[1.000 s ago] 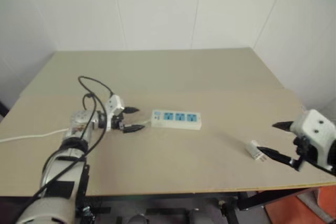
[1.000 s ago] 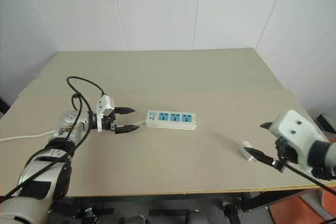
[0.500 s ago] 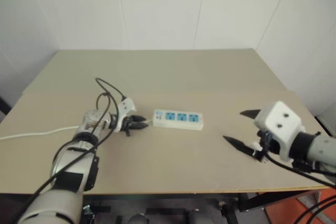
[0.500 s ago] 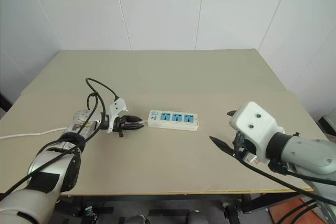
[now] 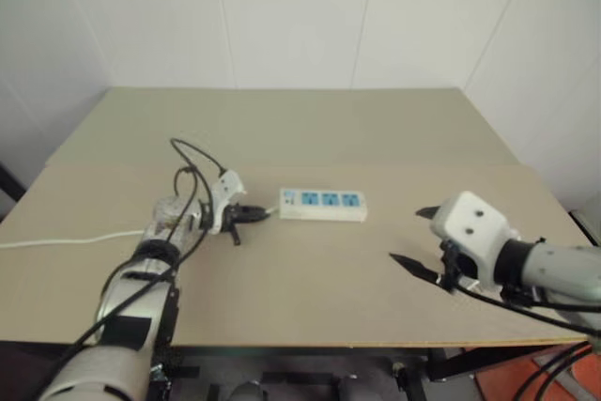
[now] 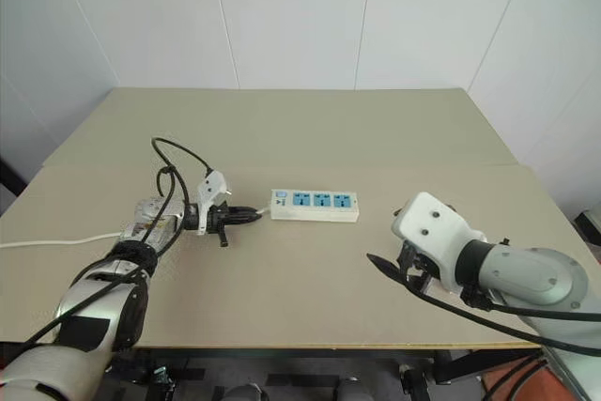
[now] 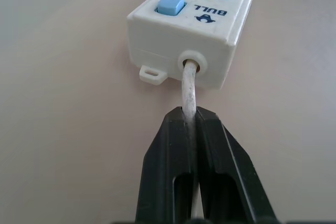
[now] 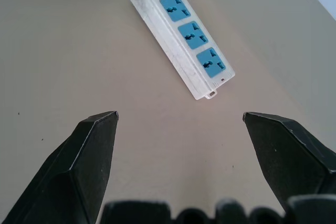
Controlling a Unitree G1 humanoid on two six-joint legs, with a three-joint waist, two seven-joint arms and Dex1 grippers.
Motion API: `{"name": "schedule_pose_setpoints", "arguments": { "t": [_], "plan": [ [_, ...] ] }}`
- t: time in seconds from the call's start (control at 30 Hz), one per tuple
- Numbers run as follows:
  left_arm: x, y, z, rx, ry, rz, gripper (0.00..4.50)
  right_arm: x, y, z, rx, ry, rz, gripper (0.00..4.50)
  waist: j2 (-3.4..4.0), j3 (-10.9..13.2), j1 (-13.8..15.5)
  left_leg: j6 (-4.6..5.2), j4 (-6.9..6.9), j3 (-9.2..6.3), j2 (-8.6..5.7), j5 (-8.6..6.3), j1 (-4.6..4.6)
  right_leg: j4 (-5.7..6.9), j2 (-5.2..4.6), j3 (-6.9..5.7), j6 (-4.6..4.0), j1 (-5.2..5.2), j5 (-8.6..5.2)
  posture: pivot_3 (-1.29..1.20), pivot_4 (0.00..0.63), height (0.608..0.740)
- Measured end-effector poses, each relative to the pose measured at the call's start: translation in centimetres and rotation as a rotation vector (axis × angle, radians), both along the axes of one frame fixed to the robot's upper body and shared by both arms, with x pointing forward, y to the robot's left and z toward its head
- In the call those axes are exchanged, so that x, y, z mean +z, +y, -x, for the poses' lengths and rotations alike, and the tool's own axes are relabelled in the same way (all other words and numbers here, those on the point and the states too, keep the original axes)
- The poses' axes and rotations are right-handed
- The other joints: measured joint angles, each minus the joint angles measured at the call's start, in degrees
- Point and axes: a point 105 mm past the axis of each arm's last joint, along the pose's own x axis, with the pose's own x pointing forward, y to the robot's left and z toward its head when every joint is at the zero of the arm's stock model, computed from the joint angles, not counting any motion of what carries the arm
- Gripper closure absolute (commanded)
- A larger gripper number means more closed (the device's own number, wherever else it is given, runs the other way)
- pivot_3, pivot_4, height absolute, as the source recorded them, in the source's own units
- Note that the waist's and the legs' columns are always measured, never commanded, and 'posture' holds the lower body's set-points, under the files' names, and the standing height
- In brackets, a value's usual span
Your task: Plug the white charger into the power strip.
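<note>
My left gripper is pinching the cord behind the power strip, so I need to open it first and grasp the power strip's switch end [image 7: 178, 38] by its sides.
The power strip [image 5: 323, 204] lies flat in the middle of the table, a white bar with three blue socket faces up. My left gripper [image 5: 252, 216] sits at its left end. In the left wrist view the black fingers [image 7: 168, 145] are shut on the strip's white cord [image 7: 188, 85], just behind where it leaves the housing. My right gripper [image 5: 407, 235] hovers open over the table's right front part, pointing toward the strip [image 8: 181, 35], with nothing between its fingers. The white charger is hidden.
The cord [image 5: 56, 239] trails off to the table's left edge. Black cables [image 5: 192, 161] loop above my left wrist. The tan table [image 5: 310, 129] meets white walls at the back, and its front edge runs just below my right arm.
My left gripper has shut on the cord at the strip's end. My right arm has swung left, over the spot where the charger lay a second ago.
</note>
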Motion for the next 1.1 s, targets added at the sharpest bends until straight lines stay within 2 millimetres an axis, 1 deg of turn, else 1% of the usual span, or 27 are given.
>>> {"name": "schedule_pose_setpoints", "arguments": {
  "t": [0.03,0.13,0.2,0.27,0.37,0.43,0.47,0.53,0.6,0.73,0.8,0.93,1.0,1.1],
  "plan": [
    [0.1,-0.2,0.5,0.027,-0.004,0.008,4.49,-0.1,0.0,-0.1,-0.001,0.002,-0.001,0.00,0.00,0.0,0.0,0.00,0.00,0.00,0.01,0.00,-0.03,0.01,0.00,0.01,0.00,-0.03,0.00,0.00,0.150,0.740],
    [-0.3,-0.9,3.0,0.100,0.033,0.021,4.49,-0.3,0.1,-0.3,-0.005,-0.002,-0.012,0.00,-0.01,0.0,-0.2,-0.01,0.00,-0.01,0.03,0.00,-0.02,0.05,0.00,0.02,0.00,-0.07,0.00,0.00,0.150,0.740],
    [-0.5,-1.5,5.3,0.139,0.061,-0.008,4.49,-0.7,-0.1,-0.6,-0.015,0.003,-0.009,0.00,-0.01,0.0,-0.1,-0.01,0.00,0.01,0.02,0.00,0.06,0.04,0.00,0.05,0.00,-0.02,0.00,0.00,0.150,0.740],
    [-0.8,-2.0,7.0,0.175,0.100,-0.043,4.49,-0.9,-0.1,-0.8,-0.014,0.006,-0.009,0.00,-0.01,0.0,0.2,-0.03,0.00,0.01,0.01,0.02,0.20,0.08,0.01,0.02,-0.02,0.08,0.01,0.00,0.150,0.740],
    [-1.4,-1.9,8.2,0.248,0.109,-0.112,4.49,-1.4,0.0,-1.1,-0.003,0.015,-0.005,0.00,-0.01,0.0,0.1,-0.03,-0.02,0.06,0.01,0.02,0.40,0.02,0.01,0.06,-0.01,0.26,0.01,0.00,0.150,0.740],
    [-2.5,-1.7,9.0,0.290,0.156,-0.143,4.49,-1.6,0.2,-1.5,0.009,0.024,-0.011,0.00,-0.02,0.0,-0.1,-0.03,-0.07,0.06,0.03,0.02,0.38,-0.01,0.03,0.05,-0.02,0.20,0.01,0.00,0.150,0.740],
    [-2.5,-1.5,9.2,0.297,0.153,-0.150,4.49,-1.6,0.2,-1.6,0.013,0.022,-0.023,0.00,-0.03,0.0,-0.2,-0.03,-0.09,0.06,0.05,0.01,0.35,0.00,0.05,0.05,-0.04,0.16,0.00,0.00,0.150,0.740],
    [-2.6,-1.1,9.8,0.292,0.155,-0.163,3.86,-1.6,0.4,-1.8,0.017,0.020,-0.034,0.00,-0.01,0.0,-0.4,-0.02,-0.18,0.07,0.05,0.01,0.38,0.01,0.04,0.06,-0.10,0.12,-0.03,0.00,0.150,0.740],
    [-2.6,-1.0,10.5,0.276,0.161,-0.158,3.35,-2.0,0.5,-1.9,0.026,0.032,-0.037,0.00,-0.01,0.0,-0.3,-0.03,-0.17,0.07,0.05,0.01,0.36,0.00,0.03,0.05,-0.11,0.12,-0.04,0.00,0.150,0.740],
    [-2.5,-0.9,11.6,0.201,0.178,-0.105,2.18,-2.3,0.4,-1.9,0.024,0.035,-0.024,0.00,-0.01,0.0,-0.1,-0.03,-0.14,0.08,0.05,0.01,0.36,0.01,0.01,0.04,-0.11,0.13,-0.03,0.00,0.150,0.740],
    [-1.4,-0.6,11.6,0.161,0.150,-0.088,1.46,-2.5,0.3,-1.8,0.020,0.041,-0.023,0.00,-0.01,0.0,0.0,-0.03,-0.14,0.08,0.05,0.01,0.37,0.01,0.02,0.04,-0.11,0.14,-0.03,0.00,0.150,0.740],
    [0.9,0.5,10.3,0.131,0.096,-0.070,0.14,-3.0,0.2,-1.6,0.013,0.056,-0.025,0.00,-0.01,0.0,0.0,-0.03,-0.14,0.10,0.04,0.01,0.33,-0.06,0.01,0.04,-0.10,0.15,-0.03,0.00,0.150,0.740],
    [2.0,0.7,9.6,0.102,0.081,-0.019,0.06,-3.0,0.1,-1.6,0.005,0.054,-0.022,0.00,-0.01,0.0,0.0,-0.03,-0.14,0.10,0.04,0.01,0.30,-0.06,0.01,0.03,-0.10,0.10,-0.03,0.00,0.150,0.740],
    [4.3,1.2,7.5,0.123,0.001,0.092,0.06,-3.2,-0.2,-1.5,-0.009,0.054,-0.019,0.00,-0.01,0.0,0.1,-0.03,-0.13,0.08,0.04,0.01,0.28,-0.04,0.02,0.02,-0.10,0.10,-0.03,0.00,0.150,0.740]
  ]
}}
